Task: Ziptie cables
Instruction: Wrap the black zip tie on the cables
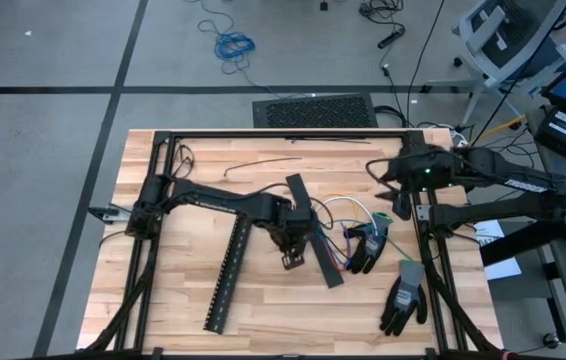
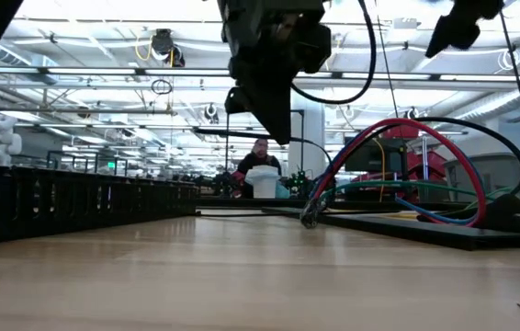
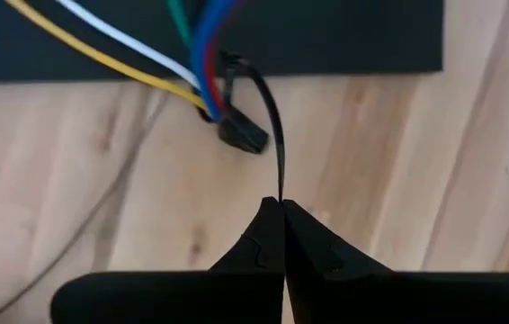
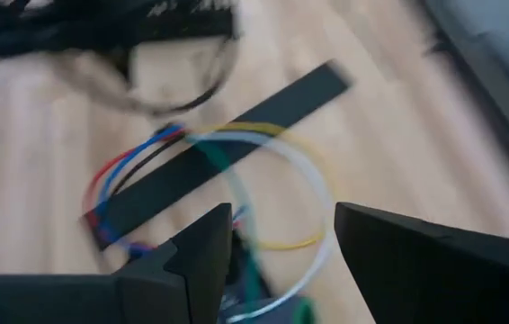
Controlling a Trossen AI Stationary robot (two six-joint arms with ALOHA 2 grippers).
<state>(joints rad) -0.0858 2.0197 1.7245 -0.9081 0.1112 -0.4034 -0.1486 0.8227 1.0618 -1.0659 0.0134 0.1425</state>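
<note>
The blue and red wires (image 1: 324, 240) (image 4: 121, 166) of the cables, close to the bunched end with the zip tie's loop, should be gripped next by my right gripper.
The cables (image 3: 202, 54), thin yellow, white, green, blue and red wires, lie across a flat black strip (image 3: 344, 36), and their bunched end reaches the wooden table. A thin black zip tie (image 3: 268, 99) loops around that end, its head (image 3: 244, 137) beside the bundle. My left gripper (image 3: 281, 205) is just above it at mid-table (image 1: 291, 252), pointing steeply down, shut on the tie's tail. In the low view the wires arch up in a loop (image 2: 398, 156). My right gripper (image 4: 281, 225) hangs open at the table's right side (image 1: 401, 200), above the loop and touching nothing. My left gripper pinches the zip tie's free tail (image 3: 280, 184) between the very tips of its two shut fingers. The fingers come from above, slanting down. The tail curves from the fingertips to the loop around the cables' end (image 3: 227, 81), which stays low by the black strip.
A long black slotted strip (image 1: 228, 275) lies left of my left gripper. Two dark gloves (image 1: 367, 245) (image 1: 403, 295) lie toward the table's right and near side. A thin dark strand (image 1: 263, 163) lies near the far edge. A black frame (image 1: 283, 133) borders the table.
</note>
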